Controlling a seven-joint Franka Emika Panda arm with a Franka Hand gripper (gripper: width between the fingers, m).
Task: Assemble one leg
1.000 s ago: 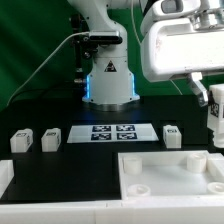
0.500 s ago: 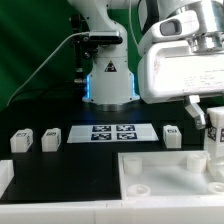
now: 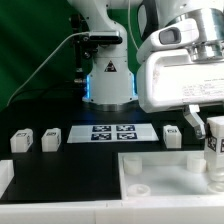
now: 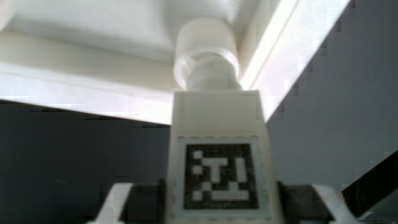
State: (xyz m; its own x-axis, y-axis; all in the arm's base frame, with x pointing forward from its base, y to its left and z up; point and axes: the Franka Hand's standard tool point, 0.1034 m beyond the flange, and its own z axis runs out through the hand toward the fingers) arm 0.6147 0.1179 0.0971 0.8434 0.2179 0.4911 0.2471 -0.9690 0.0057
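I will let go of the leg standing upright in the white panel's near corner hole [image 3: 216, 186] [image 4: 206, 34], with my fingers above the leg's round end. The leg is now held just over the panel.
My gripper [image 3: 213, 136] is shut on a leg [image 3: 213, 148], a small white square post, and holds it upright at the exterior view's right, just over the near right corner of the large white panel [image 3: 160, 172]. In the wrist view the leg [image 4: 221, 130] fills the middle between my fingers [image 4: 125, 205], with its black-and-white tag facing the camera. Its round end points at the panel [image 4: 89, 50]. Three more legs lie on the black table: two at the exterior view's left [image 3: 20, 141] [image 3: 51, 138] and one at the right [image 3: 171, 135].
The marker board [image 3: 110, 132] lies flat in the middle of the table, in front of the arm's base [image 3: 108, 85]. The panel has raised rims and round corner holes. A light grey cable hangs at the back left.
My gripper has come down with the leg in it, toward the panel's near right corner. The loose legs and the panel have not moved.
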